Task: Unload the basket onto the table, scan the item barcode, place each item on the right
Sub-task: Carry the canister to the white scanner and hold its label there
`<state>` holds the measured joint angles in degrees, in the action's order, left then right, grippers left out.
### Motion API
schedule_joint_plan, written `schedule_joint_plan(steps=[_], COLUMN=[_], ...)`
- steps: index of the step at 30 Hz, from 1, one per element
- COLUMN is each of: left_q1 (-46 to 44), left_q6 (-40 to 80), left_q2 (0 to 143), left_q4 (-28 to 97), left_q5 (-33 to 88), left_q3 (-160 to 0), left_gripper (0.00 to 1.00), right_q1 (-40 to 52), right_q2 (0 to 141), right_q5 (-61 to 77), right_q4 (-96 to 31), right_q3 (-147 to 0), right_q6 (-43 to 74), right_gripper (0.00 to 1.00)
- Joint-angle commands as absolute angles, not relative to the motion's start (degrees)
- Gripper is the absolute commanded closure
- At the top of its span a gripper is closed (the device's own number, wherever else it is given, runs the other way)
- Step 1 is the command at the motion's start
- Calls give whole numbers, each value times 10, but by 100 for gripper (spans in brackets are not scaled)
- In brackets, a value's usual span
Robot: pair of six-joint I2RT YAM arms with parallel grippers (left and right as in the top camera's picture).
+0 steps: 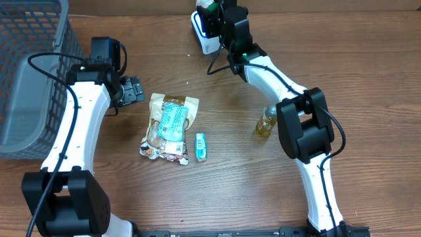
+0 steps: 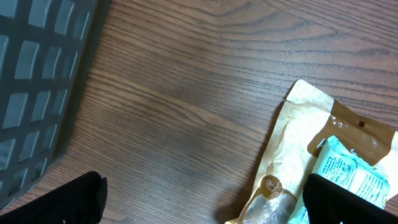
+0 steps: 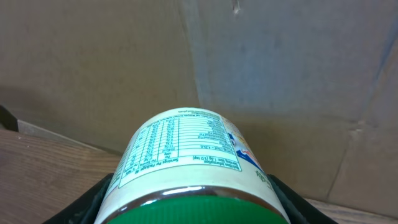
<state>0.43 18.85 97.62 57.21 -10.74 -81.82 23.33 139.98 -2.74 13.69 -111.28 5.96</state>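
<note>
My right gripper is to let go of the jar on the wood (image 1: 330, 116) past the small bottle, away from the snack bag.
My right gripper (image 1: 216, 14) (image 3: 193, 200) is shut on a jar (image 3: 186, 155) with a green lid and a white nutrition label. It holds the jar at the back of the table, right beside a white and blue scanner (image 1: 201, 34). No barcode shows on the jar's visible side. In the overhead view a bit of the jar's white side and its green top (image 1: 209, 5) peek out past the gripper. My left gripper (image 1: 133, 90) (image 2: 208, 202) stands wide open and holds nothing. It hovers over bare wood just left of a tan snack bag (image 1: 168, 124) (image 2: 298, 143).
A grey mesh basket (image 1: 29, 72) (image 2: 37, 81) fills the far left. A small green packet (image 1: 201, 146) lies right of the snack bag. A small bottle of yellow liquid (image 1: 266, 121) stands by the right arm. Cardboard walls rise behind the table.
</note>
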Motion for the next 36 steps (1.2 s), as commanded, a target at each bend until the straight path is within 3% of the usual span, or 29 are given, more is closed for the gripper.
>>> schedule_joint_plan(steps=[1,17,36], left_q1=[4,4,4], left_q6=[178,178,178], left_q2=[974,974,974], left_q4=[570,570,570], left_q5=[-109,-109,-109], left_q3=[-827,-827,-827], left_gripper=[0,0,0], right_q1=[232,228,216], right_q2=[1421,1454,1429], right_q5=[-24,5,2], right_q4=[157,262,254], right_q3=[-1119,-1119,-1121], right_q6=[57,57,58], right_gripper=[96,96,96])
